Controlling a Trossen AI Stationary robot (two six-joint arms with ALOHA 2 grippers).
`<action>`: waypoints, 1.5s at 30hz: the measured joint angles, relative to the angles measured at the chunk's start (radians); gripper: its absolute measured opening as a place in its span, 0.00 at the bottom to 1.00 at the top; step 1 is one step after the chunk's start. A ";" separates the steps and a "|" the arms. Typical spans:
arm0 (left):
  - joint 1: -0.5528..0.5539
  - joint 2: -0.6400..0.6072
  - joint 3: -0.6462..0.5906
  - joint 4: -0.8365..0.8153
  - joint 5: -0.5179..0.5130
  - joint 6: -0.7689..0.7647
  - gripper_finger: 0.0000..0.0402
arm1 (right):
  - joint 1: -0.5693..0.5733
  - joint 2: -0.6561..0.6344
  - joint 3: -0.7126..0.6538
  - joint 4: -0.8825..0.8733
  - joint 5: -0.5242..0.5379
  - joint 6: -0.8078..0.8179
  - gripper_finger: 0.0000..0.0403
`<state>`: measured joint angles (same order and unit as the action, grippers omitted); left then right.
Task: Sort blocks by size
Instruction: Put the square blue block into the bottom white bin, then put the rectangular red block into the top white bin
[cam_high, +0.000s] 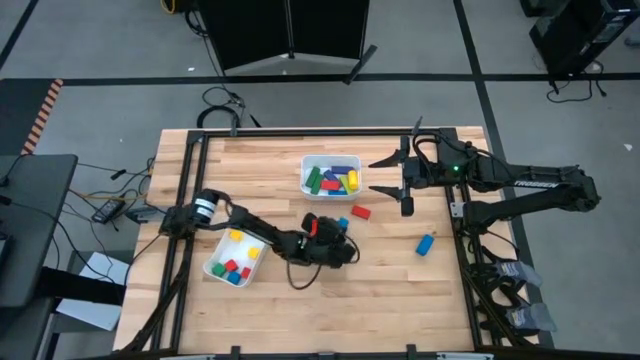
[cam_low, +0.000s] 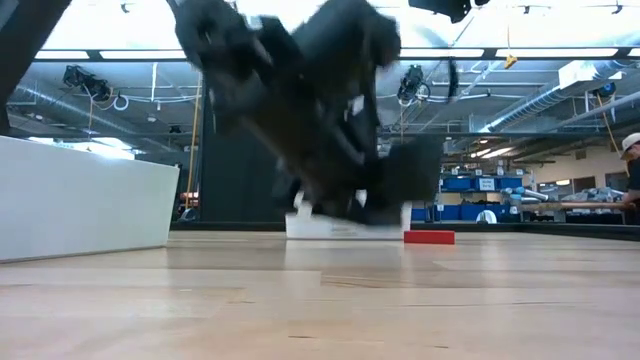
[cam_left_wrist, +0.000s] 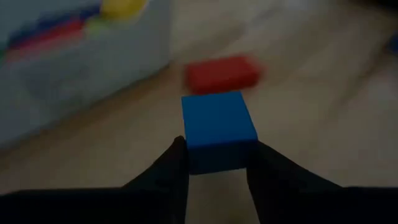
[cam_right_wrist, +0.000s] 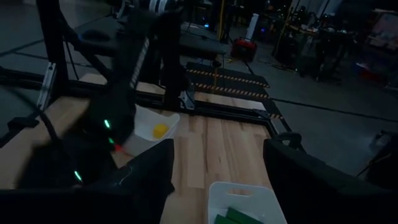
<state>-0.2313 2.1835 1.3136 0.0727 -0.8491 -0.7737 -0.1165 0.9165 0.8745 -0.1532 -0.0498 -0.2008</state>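
Note:
The blue cube will go down between the yellow cubes in the near white tray (cam_high: 239, 243) from my left gripper.
My left gripper (cam_high: 340, 232) reaches over the middle of the table and is shut on a small blue cube (cam_left_wrist: 219, 127). A red block (cam_high: 361, 212) lies flat on the wood just beyond the cube, toward the right. Another blue block (cam_high: 425, 244) lies farther right. A white tray (cam_high: 330, 176) at the far middle holds several longer blocks, and a white tray (cam_high: 233, 259) at the near left holds short cubes. My right gripper (cam_high: 386, 175) hangs open above the table's far right, with nothing between its fingers. My left gripper pinches the blue cube by two opposite side faces (cam_left_wrist: 188, 144), between its two fingers. The fingers slant down at it from the table's left side. The cube sits squarely between them, its top face level. Whether it is clear of the wood I cannot tell.
Bare wood spreads across the near half of the table (cam_high: 380, 290). The black frame rails (cam_high: 185, 200) run along the table's left and right edges. In the low view a person shows in the room at the far right.

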 joint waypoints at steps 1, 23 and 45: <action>-0.011 -0.023 0.000 0.002 -0.001 0.024 0.33 | 0.000 0.000 0.000 0.000 0.000 0.000 0.64; -0.402 -0.515 0.003 -1.310 0.080 -0.440 0.33 | 0.149 0.147 0.000 -0.104 0.008 0.046 0.63; -0.446 -0.515 -0.161 -1.406 0.379 -0.617 0.67 | 0.209 0.280 -0.017 -0.345 0.211 0.239 0.64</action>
<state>-0.6769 1.6684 1.1526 -1.3338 -0.4703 -1.3906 0.0925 1.1969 0.8573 -0.4983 0.1616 0.0379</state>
